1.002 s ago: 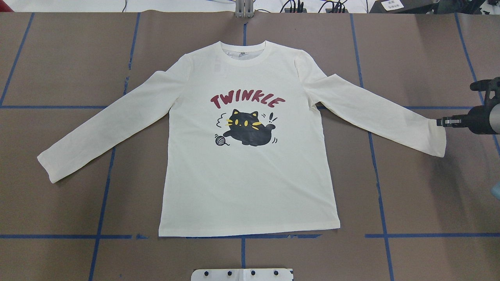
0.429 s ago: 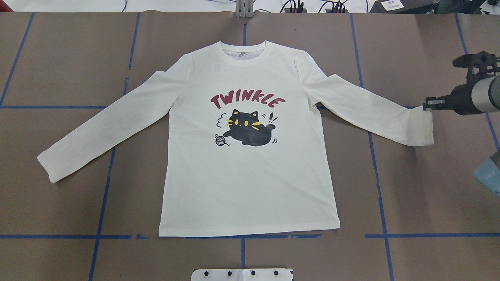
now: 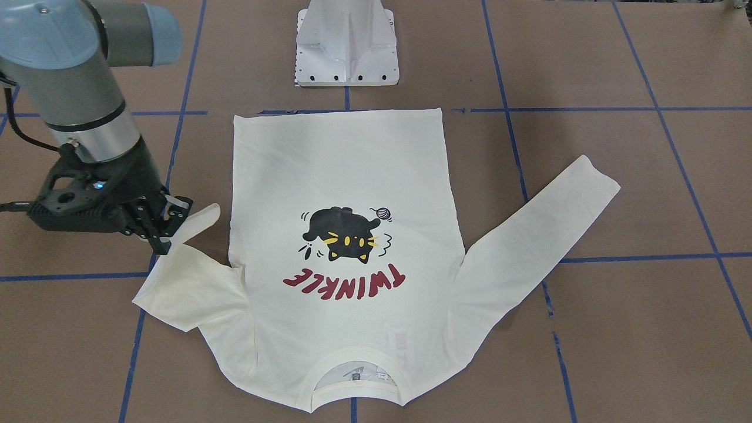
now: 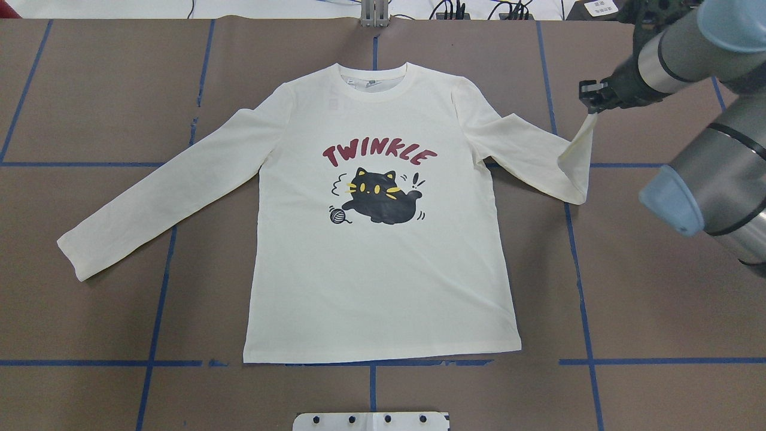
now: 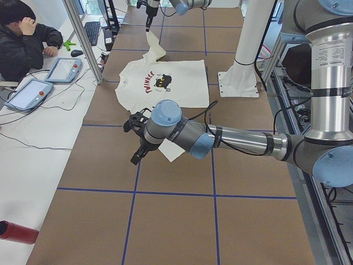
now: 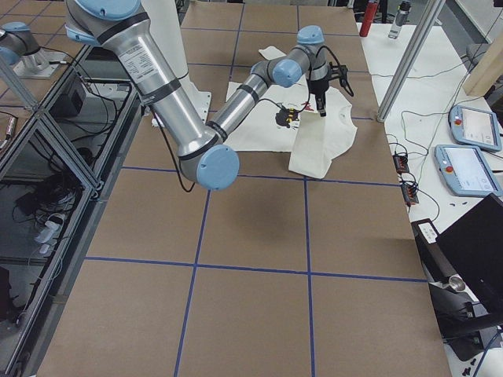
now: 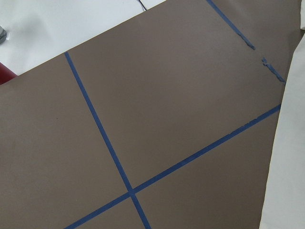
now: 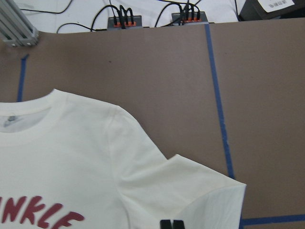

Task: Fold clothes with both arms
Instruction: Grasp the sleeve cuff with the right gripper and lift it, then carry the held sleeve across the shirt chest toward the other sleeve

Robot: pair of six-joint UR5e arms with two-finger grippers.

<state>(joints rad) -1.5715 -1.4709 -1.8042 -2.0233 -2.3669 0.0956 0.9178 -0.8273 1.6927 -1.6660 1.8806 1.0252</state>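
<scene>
The robot's right gripper will release the sleeve cuff on the T-shirt (image 3: 430, 257), between the red lettering and the armpit of the straight sleeve.
The cream long-sleeved T-shirt (image 4: 383, 269) lies flat, print side up, its collar at the table's far edge; it also shows in the front view (image 3: 335, 164). My right gripper (image 4: 589, 97) is shut on the right sleeve cuff (image 4: 583, 134) and holds it lifted, so the sleeve doubles back toward the shoulder. The same grip shows in the front view (image 3: 167, 226). The left sleeve (image 4: 161, 191) lies straight out. My left gripper (image 5: 137, 157) hovers beyond that sleeve's cuff and shows only in the left side view; I cannot tell whether it is open or shut.
The white base block (image 3: 346, 44) stands at the near edge, behind the hem. Blue tape lines (image 4: 155, 323) cross the brown table cover. Power strips (image 8: 124, 21) sit past the far edge. An operator (image 5: 25, 38) with tablets sits beside the table.
My right gripper has carried the right sleeve cuff up, toward the far edge and inward toward the shirt body. The sleeve now bends back on itself. The body and left sleeve have not moved.
</scene>
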